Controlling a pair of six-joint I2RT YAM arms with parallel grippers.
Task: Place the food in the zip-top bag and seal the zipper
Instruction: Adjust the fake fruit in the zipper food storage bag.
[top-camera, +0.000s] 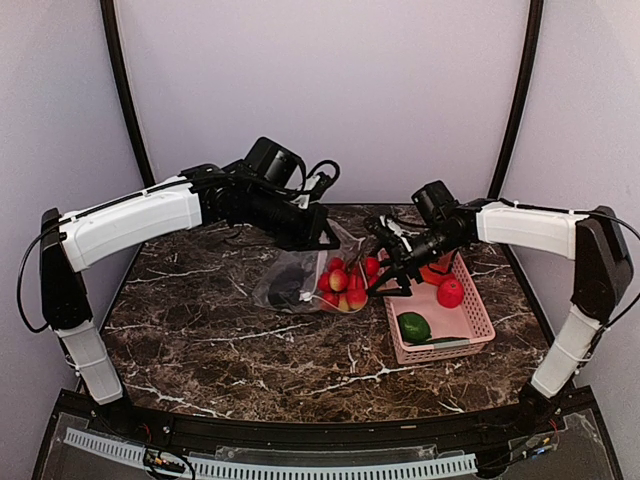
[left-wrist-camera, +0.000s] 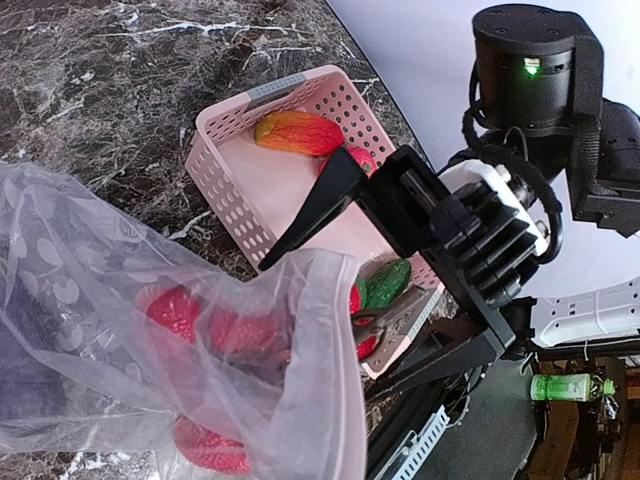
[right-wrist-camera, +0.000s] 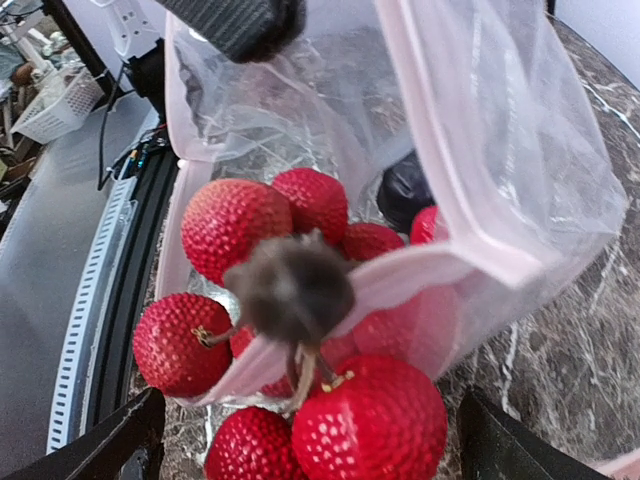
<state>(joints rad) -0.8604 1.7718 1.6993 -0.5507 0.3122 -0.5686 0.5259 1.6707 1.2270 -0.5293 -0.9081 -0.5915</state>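
Observation:
The bunch straddles the bag's lower edge; next my right gripper should close on a red piece (right-wrist-camera: 372, 424) hanging outside the bag's opening.
The zip-top bag (top-camera: 292, 280) lies at mid-table, its mouth toward the pink basket. My left gripper (top-camera: 324, 238) is shut on the bag's upper mouth edge and holds it up; one finger (right-wrist-camera: 235, 20) shows in the right wrist view. The pink zipper (right-wrist-camera: 425, 140) runs along the mouth. A bunch of red pieces (right-wrist-camera: 255, 225) on a dark stem straddles the lower lip, some inside and some outside. A dark eggplant (right-wrist-camera: 405, 190) lies deeper inside. My right gripper (top-camera: 390, 277) is open at the mouth, its fingers (left-wrist-camera: 320, 195) spread wide on either side of the bunch.
The pink basket (top-camera: 478, 318) stands right of the bag. It holds a green piece (top-camera: 413, 327), a red ball (top-camera: 450, 292) and an orange-red oval (left-wrist-camera: 298, 132). The table's near edge and a cable rail run below.

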